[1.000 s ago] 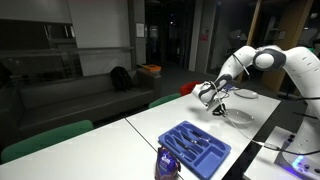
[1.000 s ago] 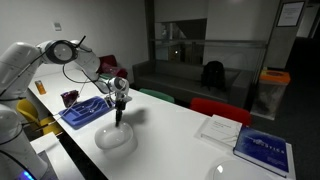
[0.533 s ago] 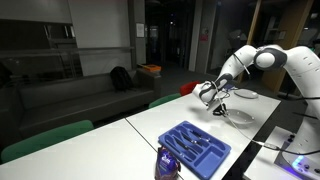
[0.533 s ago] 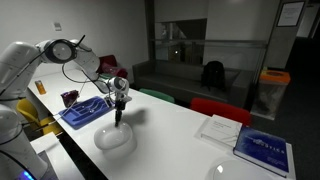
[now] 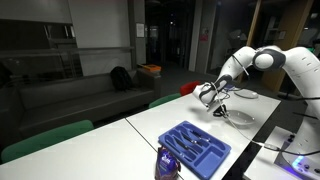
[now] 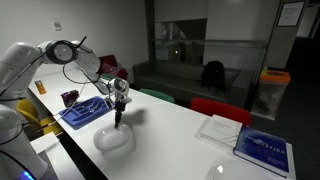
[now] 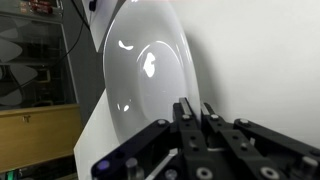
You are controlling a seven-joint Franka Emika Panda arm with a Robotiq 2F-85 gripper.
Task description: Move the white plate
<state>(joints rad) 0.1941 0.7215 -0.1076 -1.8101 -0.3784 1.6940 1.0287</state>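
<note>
Next, I let go of the white plate with my gripper on the white table (image 5: 244, 118) (image 7: 155, 68) just past the far corner of the blue tray.
The white plate (image 6: 112, 139) lies on the white table (image 6: 170, 135), right of the blue tray. It is dim in an exterior view (image 5: 238, 115) and fills the upper middle of the wrist view (image 7: 148, 70). My gripper (image 6: 118, 120) points down at a slant to the plate's far rim and also shows in an exterior view (image 5: 222, 108). In the wrist view the gripper (image 7: 197, 106) has its two fingers almost together, with the plate's rim running into the narrow gap between them.
A blue divided cutlery tray (image 6: 85, 112) (image 5: 197, 147) lies beside the plate. A purple snack bag (image 6: 69, 98) stands behind the tray. A white book (image 6: 222, 128) and a blue book (image 6: 262, 149) lie at the table's other end. Red (image 6: 220, 108) and green chairs line the far edge.
</note>
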